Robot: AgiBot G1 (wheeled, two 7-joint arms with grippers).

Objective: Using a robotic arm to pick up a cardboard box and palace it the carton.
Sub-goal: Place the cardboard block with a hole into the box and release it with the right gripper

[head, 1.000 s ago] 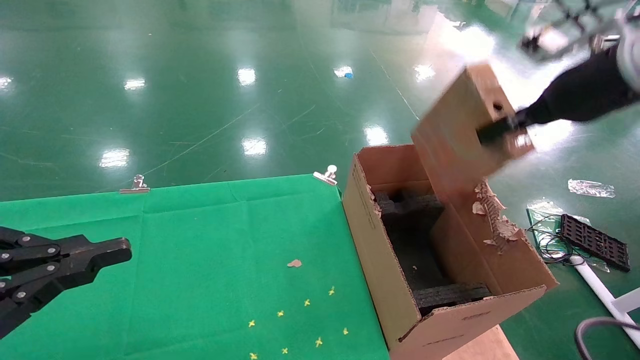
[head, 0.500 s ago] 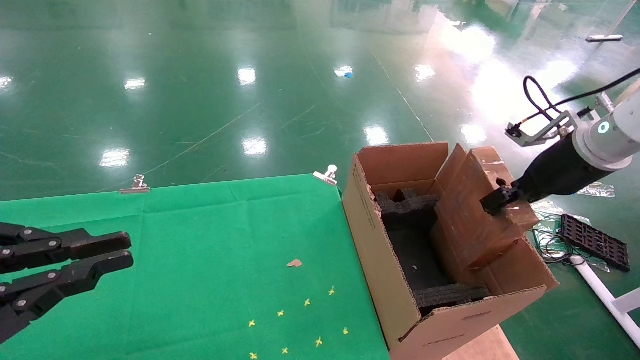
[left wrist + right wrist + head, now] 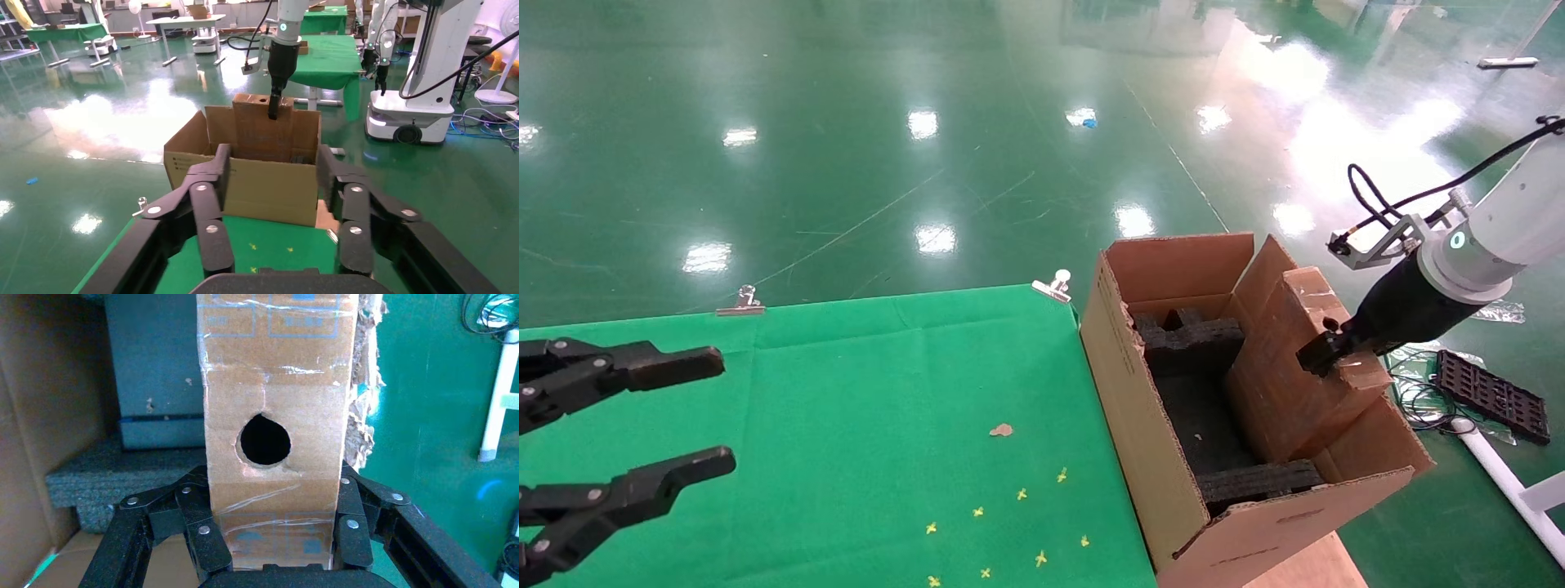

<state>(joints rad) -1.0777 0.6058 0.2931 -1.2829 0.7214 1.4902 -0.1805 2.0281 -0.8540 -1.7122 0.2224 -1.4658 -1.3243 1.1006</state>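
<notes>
My right gripper should put the cardboard box down inside the carton [image 3: 1278, 403], against the side of the carton with the torn flap.
The small flat cardboard box [image 3: 1279, 367] stands on edge inside the right side of the big carton [image 3: 1140, 408], with its top part above the rim. My right gripper [image 3: 1324, 355], on the white robotic arm [image 3: 1491, 237], is shut on the box's narrow edge. In the right wrist view the box [image 3: 275, 386] shows its round hole and sits between the fingers of the right gripper [image 3: 274, 478]. My left gripper [image 3: 717, 408] is open and empty over the green cloth at the left. In the left wrist view, the left gripper [image 3: 273, 156] faces the carton [image 3: 263, 190].
Black foam inserts [image 3: 1189, 339] line the carton's bottom and ends. Its ragged torn flap [image 3: 364, 386] is beside the box. The green cloth [image 3: 887, 392] is held by metal clips [image 3: 1054, 286]. A black tray [image 3: 1491, 396], cables and a white pipe lie on the floor at the right.
My right arm has brought the cardboard box down from above the carton into its right side. My left gripper has opened partly.
</notes>
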